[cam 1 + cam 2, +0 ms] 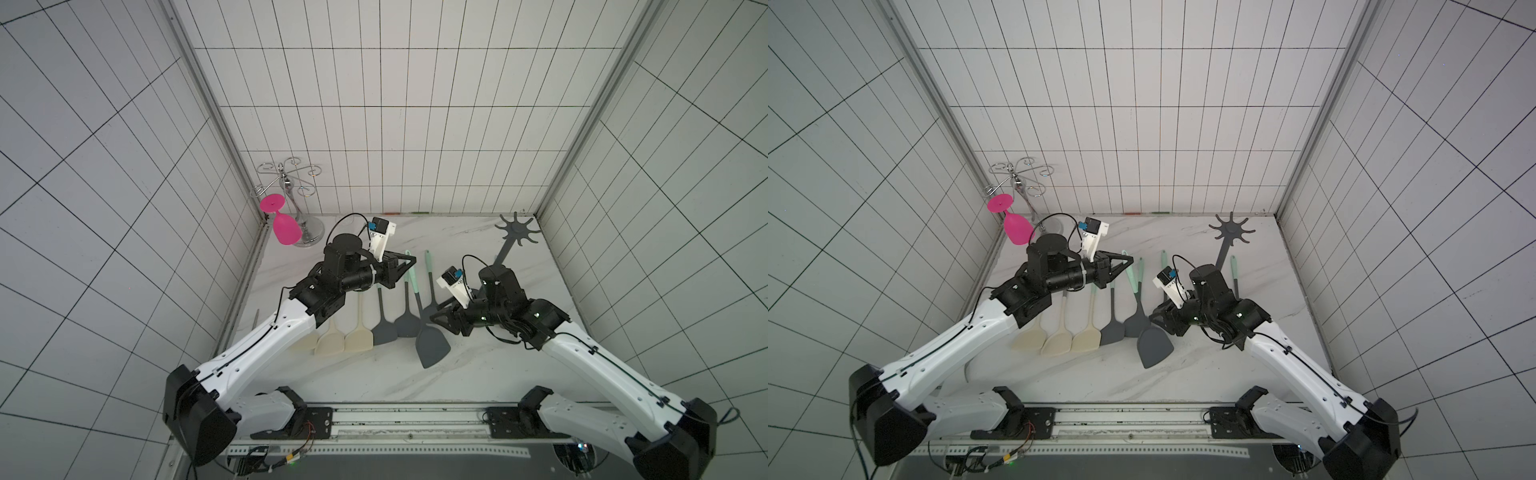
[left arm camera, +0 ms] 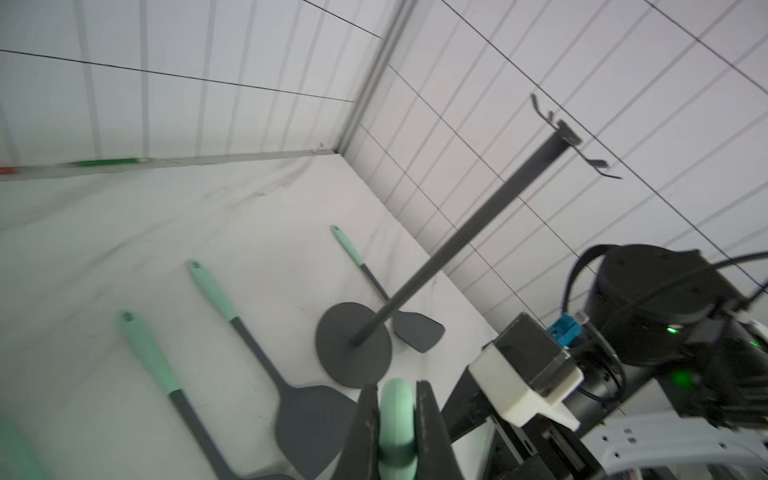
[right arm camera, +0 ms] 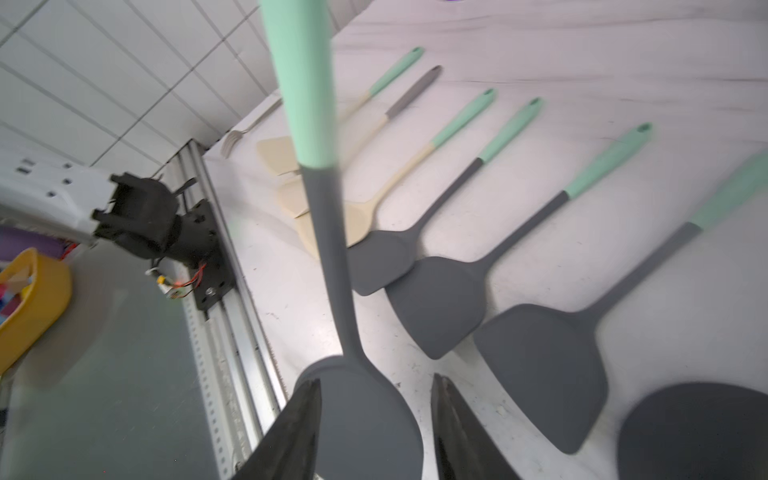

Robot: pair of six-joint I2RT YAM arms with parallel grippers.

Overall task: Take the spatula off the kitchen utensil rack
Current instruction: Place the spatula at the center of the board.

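Observation:
The robot's right gripper needs to close on the top of the spatula's grey stem (image 1: 417, 295) (image 3: 321, 180), just below the mint handle held by the left gripper.
The kitchen utensil rack (image 1: 517, 232) (image 1: 1231, 230) stands at the back right, and no utensil shows on its star of hooks. Its round base (image 2: 353, 349) shows in the left wrist view. My left gripper (image 1: 409, 262) (image 2: 397, 384) is shut on the mint handle of a spatula (image 1: 432, 345) (image 2: 397, 407). The spatula's grey blade hangs down toward the table's middle. My right gripper (image 1: 436, 322) (image 3: 376, 380) is open, its jaws standing apart on either side of that spatula's blade (image 3: 357, 419).
Several cream (image 1: 330, 340) and grey (image 1: 384, 330) spatulas lie in a row on the marble table. Another lies beside the rack's pole (image 1: 1233, 270). A chrome glass holder (image 1: 291, 174) with a hanging pink glass (image 1: 284, 228) stands at the back left. A fork (image 3: 232, 139) lies by the left wall.

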